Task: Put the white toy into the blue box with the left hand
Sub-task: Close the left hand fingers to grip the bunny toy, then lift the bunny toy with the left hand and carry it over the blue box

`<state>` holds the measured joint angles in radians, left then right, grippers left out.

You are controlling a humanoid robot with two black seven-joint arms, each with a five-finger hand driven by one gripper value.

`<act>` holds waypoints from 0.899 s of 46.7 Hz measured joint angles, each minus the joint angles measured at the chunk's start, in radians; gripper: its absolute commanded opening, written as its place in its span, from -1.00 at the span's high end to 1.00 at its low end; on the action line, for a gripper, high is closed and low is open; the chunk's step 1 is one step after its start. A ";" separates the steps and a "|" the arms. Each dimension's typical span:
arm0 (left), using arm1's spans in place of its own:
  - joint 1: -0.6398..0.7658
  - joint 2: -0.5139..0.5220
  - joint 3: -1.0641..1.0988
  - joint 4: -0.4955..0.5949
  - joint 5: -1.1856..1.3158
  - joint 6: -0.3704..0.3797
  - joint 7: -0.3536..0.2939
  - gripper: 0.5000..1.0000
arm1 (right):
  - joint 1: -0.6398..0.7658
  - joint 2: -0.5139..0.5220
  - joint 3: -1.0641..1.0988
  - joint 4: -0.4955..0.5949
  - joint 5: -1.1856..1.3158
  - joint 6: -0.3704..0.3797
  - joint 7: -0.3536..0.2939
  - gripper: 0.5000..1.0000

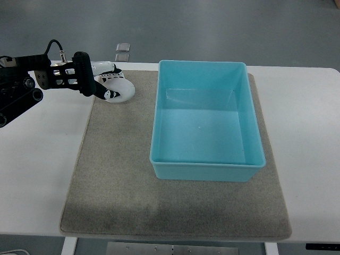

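Next, my left gripper will let go of the white toy over the blue box, from higher than its rim, toward the box's side (185, 122) nearest that gripper.
The white toy (124, 89), rounded and plain, sits at the back left corner of the grey mat (117, 175). My left hand (99, 79) reaches in from the left edge and its black fingers (101, 91) wrap over the toy's left side, curled against it. The toy still rests on the mat. To the right of the toy, a short gap away, the light blue box (202, 64) stands open-topped with nothing inside. The right arm does not show.
The mat lies on a white table (303, 117). The box covers the mat's right half. Two small grey squares (123, 51) lie on the floor beyond the table's far edge.
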<state>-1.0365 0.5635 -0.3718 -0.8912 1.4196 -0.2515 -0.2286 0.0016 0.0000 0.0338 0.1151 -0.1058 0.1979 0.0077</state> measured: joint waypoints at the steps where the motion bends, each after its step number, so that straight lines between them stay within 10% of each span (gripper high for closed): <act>1: -0.004 0.002 -0.001 0.000 0.000 0.000 0.000 1.00 | 0.000 0.000 0.000 0.000 0.000 0.000 0.000 -0.74; 42: -0.191 0.042 -0.017 -0.238 -0.005 0.075 -0.012 1.00 | 0.000 0.000 0.000 0.000 0.000 0.000 0.000 -0.74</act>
<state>-1.2271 0.6059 -0.3892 -1.1288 1.4143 -0.1763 -0.2409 0.0015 0.0000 0.0338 0.1151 -0.1058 0.1979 0.0077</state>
